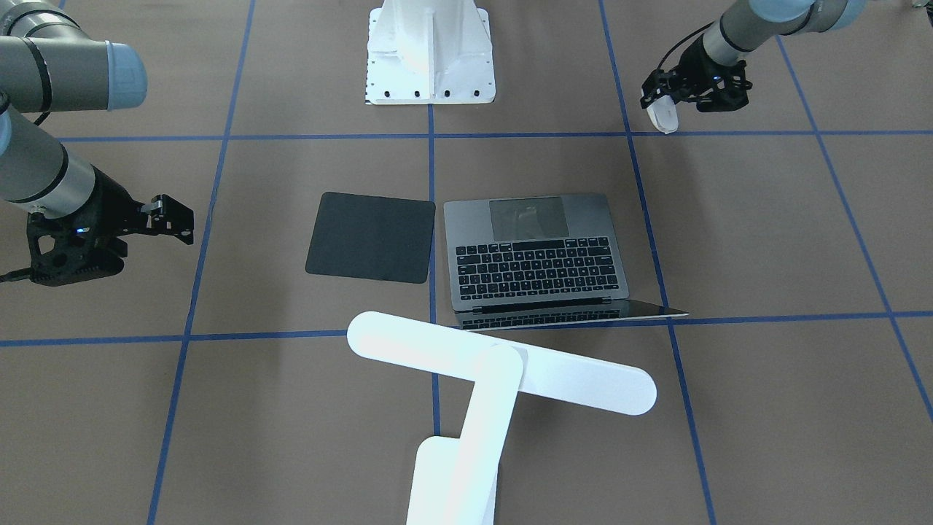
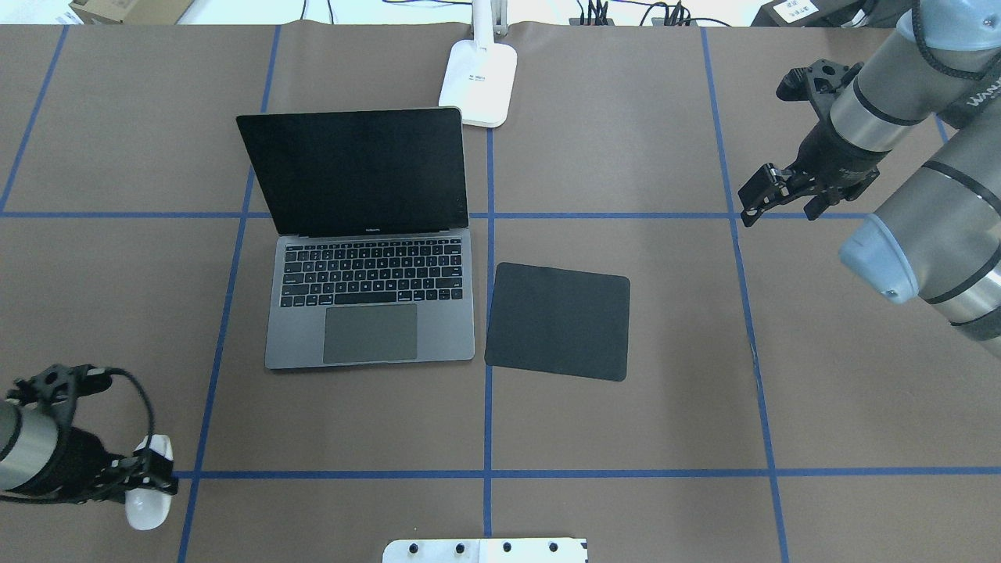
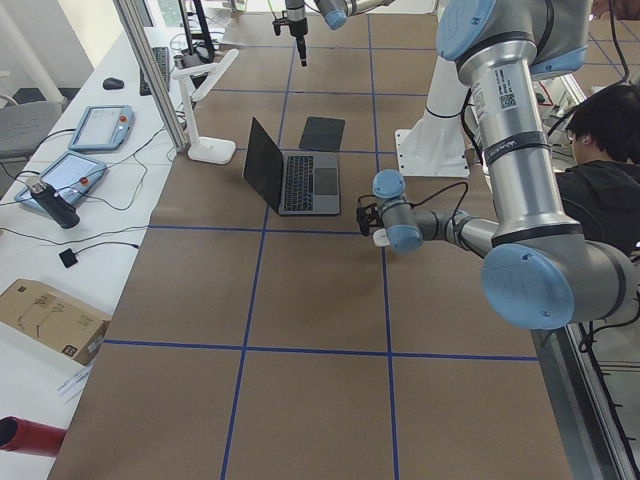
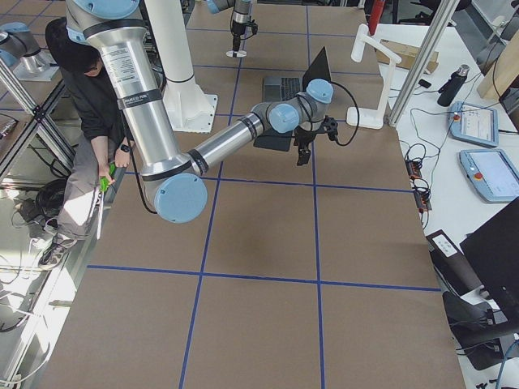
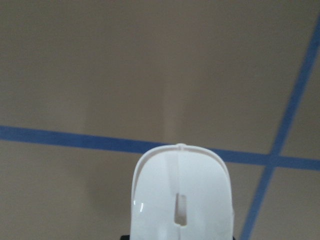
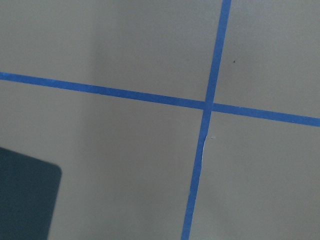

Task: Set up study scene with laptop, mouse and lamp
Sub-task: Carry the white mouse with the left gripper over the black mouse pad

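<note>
Next, my left gripper lets go of the white mouse on the middle of the black mouse pad [image 1: 372, 235] beside the laptop.
The laptop [image 2: 371, 301] stands open at the table's middle, with its dark screen up; it also shows in the front view [image 1: 536, 251]. The white lamp [image 1: 503, 361] stands behind it, its base [image 2: 478, 82] at the far edge and its bar head high above the base. My left gripper [image 2: 152, 478] is shut on the white mouse [image 2: 148, 508] low over the near left of the table, at a blue tape line. The mouse fills the bottom of the left wrist view [image 5: 182, 200]. My right gripper [image 2: 774, 199] is open and empty at the far right, above the table.
A flat black mouse pad [image 2: 559, 320] lies just right of the laptop. The robot's white ribbed pedestal [image 1: 430, 51] stands at the near edge. Blue tape lines cross the brown table. A person sits beside the table [image 3: 600, 150].
</note>
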